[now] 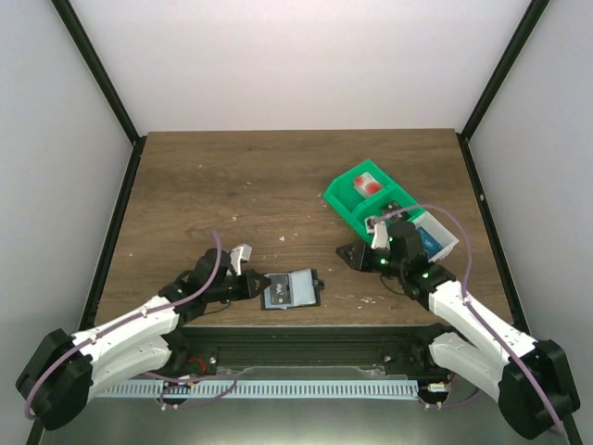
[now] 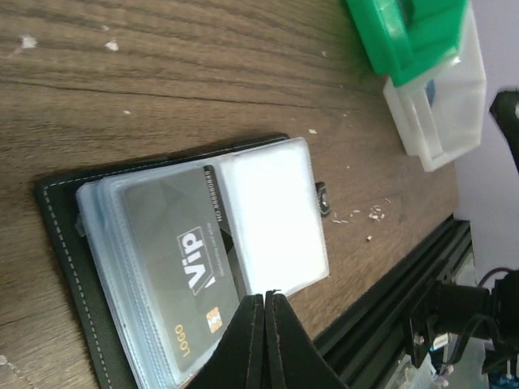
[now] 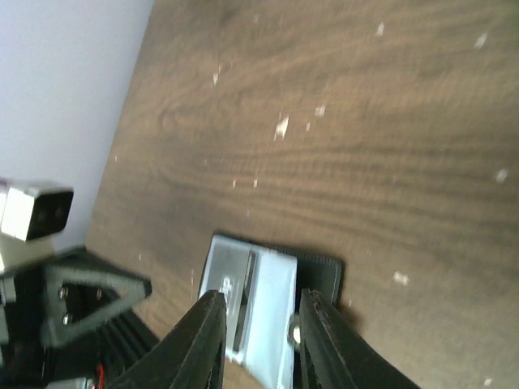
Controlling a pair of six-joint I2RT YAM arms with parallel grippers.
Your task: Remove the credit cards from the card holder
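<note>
The black-striped edge (image 1: 290, 288) (image 3: 245, 306) of the dark grey VIP credit card, beside the card holder's pale sleeve part, will be gripped by my right gripper.
The card holder (image 1: 298, 289) lies open near the table's front edge, black outside with pale clear sleeves. In the left wrist view the card holder (image 2: 65, 235) shows a dark grey "VIP" credit card (image 2: 174, 255) in its top sleeve, beside a pale glaring sleeve part. My left gripper (image 1: 260, 286) is shut, its tips (image 2: 265, 298) at the sleeve's near edge; nothing shows between the jaws. My right gripper (image 1: 356, 257) is open and empty, right of the holder and above the table. In the right wrist view the holder (image 3: 268, 304) shows between its spread fingers (image 3: 261, 298).
A green tray (image 1: 345, 206) at the back right holds a white card with a red blotch (image 1: 369, 185). A clear-white tray (image 1: 445, 243) beside it holds a dark blue card (image 1: 428, 239). Both trays show in the left wrist view (image 2: 405, 49), (image 2: 450, 121). The black front rail is close.
</note>
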